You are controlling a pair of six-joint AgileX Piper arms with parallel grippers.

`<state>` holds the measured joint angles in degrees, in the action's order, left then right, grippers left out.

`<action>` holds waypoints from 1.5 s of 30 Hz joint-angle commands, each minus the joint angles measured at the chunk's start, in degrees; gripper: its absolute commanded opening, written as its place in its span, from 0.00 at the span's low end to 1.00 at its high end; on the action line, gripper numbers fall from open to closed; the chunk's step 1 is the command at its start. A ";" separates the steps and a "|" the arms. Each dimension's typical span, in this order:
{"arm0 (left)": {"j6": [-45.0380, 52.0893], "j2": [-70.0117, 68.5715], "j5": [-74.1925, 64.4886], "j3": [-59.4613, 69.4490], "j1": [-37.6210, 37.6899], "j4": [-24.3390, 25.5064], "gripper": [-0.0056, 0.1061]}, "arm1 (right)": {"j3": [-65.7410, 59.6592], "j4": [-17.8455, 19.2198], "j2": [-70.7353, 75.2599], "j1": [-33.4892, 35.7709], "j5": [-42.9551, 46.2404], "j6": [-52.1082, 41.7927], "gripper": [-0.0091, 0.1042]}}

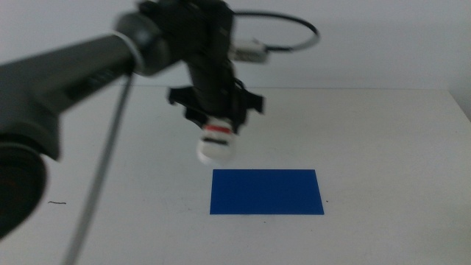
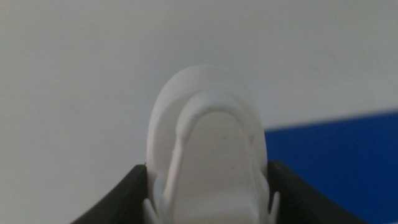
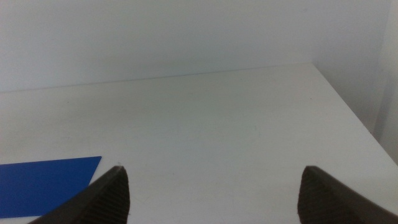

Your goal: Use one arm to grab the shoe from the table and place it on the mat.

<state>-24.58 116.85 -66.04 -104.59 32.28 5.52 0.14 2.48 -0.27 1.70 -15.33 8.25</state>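
Observation:
Next, my left gripper lets go of the white shoe in the middle of the blue mat (image 1: 263,184), lying along its long side.
My left arm (image 1: 88,73) reaches in from the left over the white table (image 1: 383,140). Its gripper (image 1: 217,118) is shut on the white shoe (image 1: 215,144), which hangs toe down above the table, just behind the left end of the blue mat (image 1: 266,192). A red strap shows just under the jaws. In the left wrist view the shoe's white heel (image 2: 208,149) fills the gap between the dark jaws, with the mat (image 2: 336,162) beside it. My right gripper (image 3: 211,186) is open and empty over bare table, out of the middle view; a mat corner (image 3: 43,180) shows there.
A thin grey cable (image 1: 103,169) hangs from the left arm down to the bottom edge. A black cable loop (image 1: 294,33) arcs above the wrist. A small dark mark (image 1: 57,202) lies on the table at the left.

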 commanded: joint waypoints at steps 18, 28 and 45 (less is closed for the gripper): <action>81.85 5.93 1.80 -0.61 8.34 -11.48 0.03 | -0.14 0.27 0.27 -0.01 0.37 -0.35 0.78; 83.02 9.51 7.01 -0.61 8.15 -13.13 0.03 | -0.14 0.27 0.27 -0.01 0.37 -0.35 0.78; 80.22 12.85 7.22 -0.61 5.95 -17.73 0.42 | -0.14 0.27 0.27 -0.01 0.37 -0.35 0.78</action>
<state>56.19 129.86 -58.47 -104.93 38.38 -11.22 0.14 2.48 -0.27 1.70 -15.33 8.25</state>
